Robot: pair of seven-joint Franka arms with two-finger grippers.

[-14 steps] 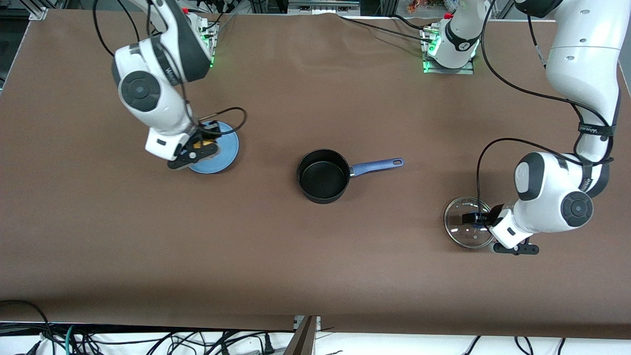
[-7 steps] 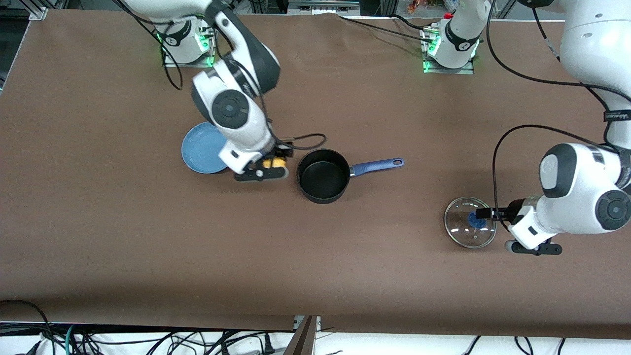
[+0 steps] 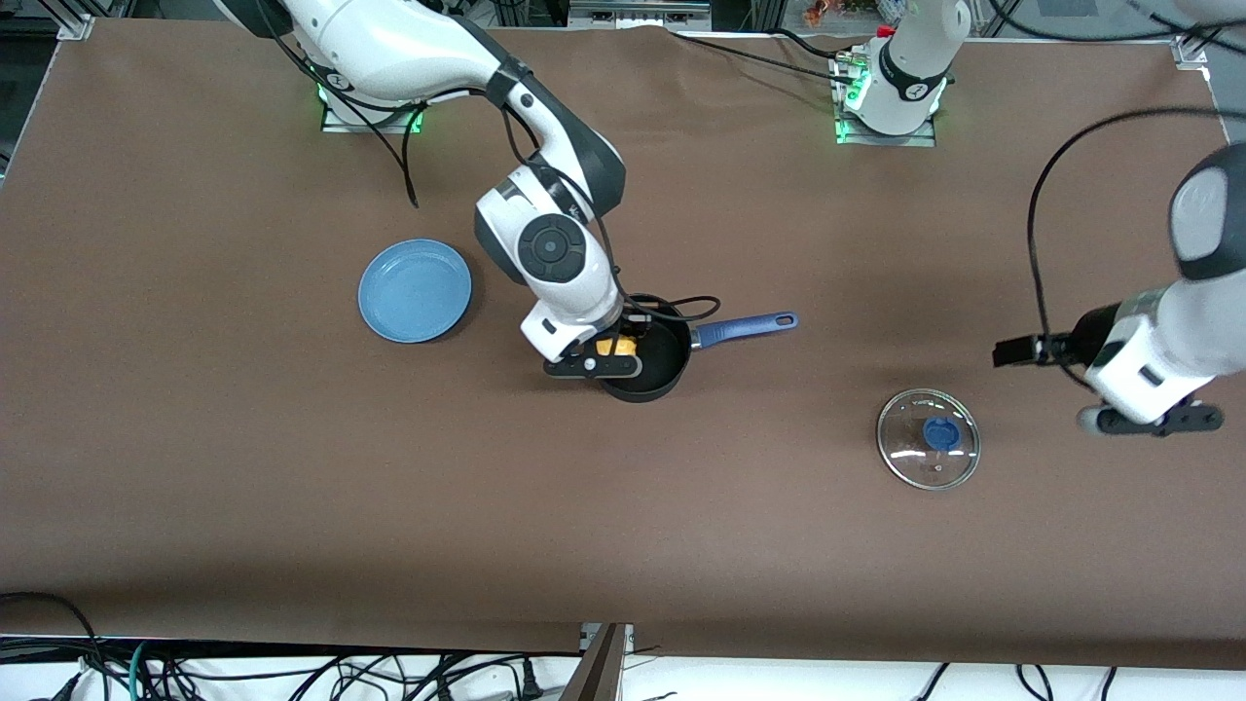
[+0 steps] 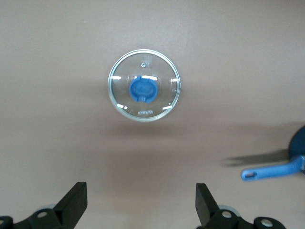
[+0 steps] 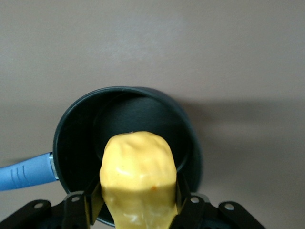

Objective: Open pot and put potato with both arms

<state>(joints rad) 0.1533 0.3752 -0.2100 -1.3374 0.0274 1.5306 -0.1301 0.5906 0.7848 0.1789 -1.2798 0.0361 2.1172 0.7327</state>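
The robot's right gripper will release the yellow potato inside the black pot (image 3: 651, 341) (image 5: 116, 155), toward the side of the blue handle.
The black pot (image 3: 650, 375) with its blue handle (image 3: 745, 326) stands uncovered at the table's middle; it also shows in the right wrist view (image 5: 81, 129). My right gripper (image 3: 617, 349) is shut on the yellow potato (image 3: 617, 346) and holds it over the pot's rim. In the right wrist view the potato (image 5: 138, 176) sits between the fingers above the pot's opening. The glass lid (image 3: 928, 439) with a blue knob lies flat on the table toward the left arm's end. My left gripper (image 3: 1017, 350) is open and empty, up in the air beside the lid (image 4: 144, 92).
A flat blue plate (image 3: 415, 290) lies bare on the table toward the right arm's end. Cables trail along the table's edge nearest the front camera.
My right gripper carried the potato from the blue plate across to over the pot. My left gripper let go of the lid's knob and rose away from the lid.
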